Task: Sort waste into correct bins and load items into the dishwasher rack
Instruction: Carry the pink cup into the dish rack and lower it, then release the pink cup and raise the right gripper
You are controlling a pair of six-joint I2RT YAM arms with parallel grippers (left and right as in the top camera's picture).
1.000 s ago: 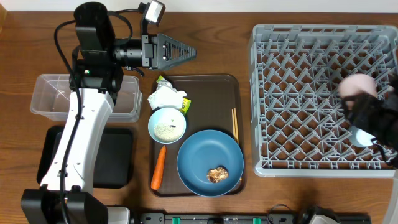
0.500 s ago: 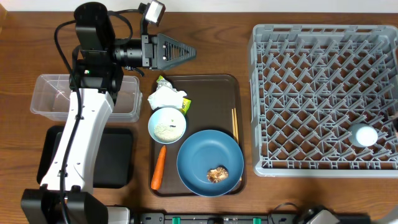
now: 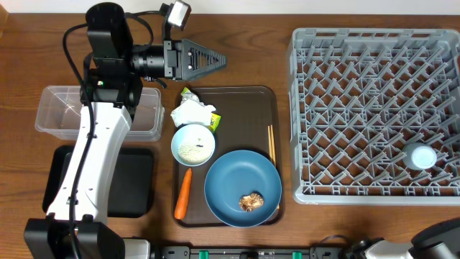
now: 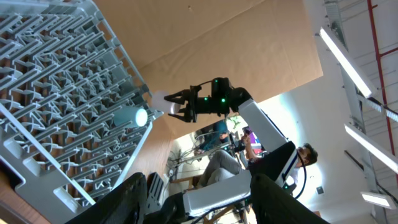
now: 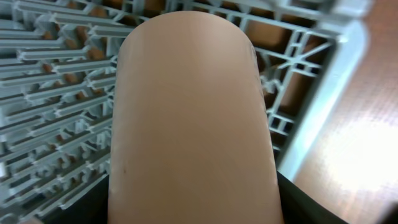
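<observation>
Next, my right gripper releases the pinkish-white cup between the light-blue cup and the grey dishwasher rack's edge (image 3: 451,162).
My right gripper (image 5: 193,208) is shut on the pinkish-white cup (image 5: 193,112), which fills the right wrist view above a corner of the grey dishwasher rack (image 3: 374,115). That gripper is outside the overhead view. A light-blue cup (image 3: 420,156) stands in the rack's near right corner. My left gripper (image 3: 215,61) hangs open and empty at the table's far side, pointing right. On the brown serving tray (image 3: 251,101) lie crumpled paper (image 3: 192,113), a white bowl of rice (image 3: 193,144), a carrot (image 3: 182,194), chopsticks (image 3: 271,144) and a blue plate (image 3: 230,180) bearing a brown scrap (image 3: 251,202).
A clear tub (image 3: 65,115) and a black tray (image 3: 133,183) sit at the left, partly under the left arm (image 3: 93,158). The left wrist view shows the right arm (image 4: 217,102) raised beyond the rack's edge.
The right arm, carrying the pinkish-white cup, has withdrawn from over the rack's right side and left the overhead view. The light-blue cup stays in the rack. The left arm has not moved.
</observation>
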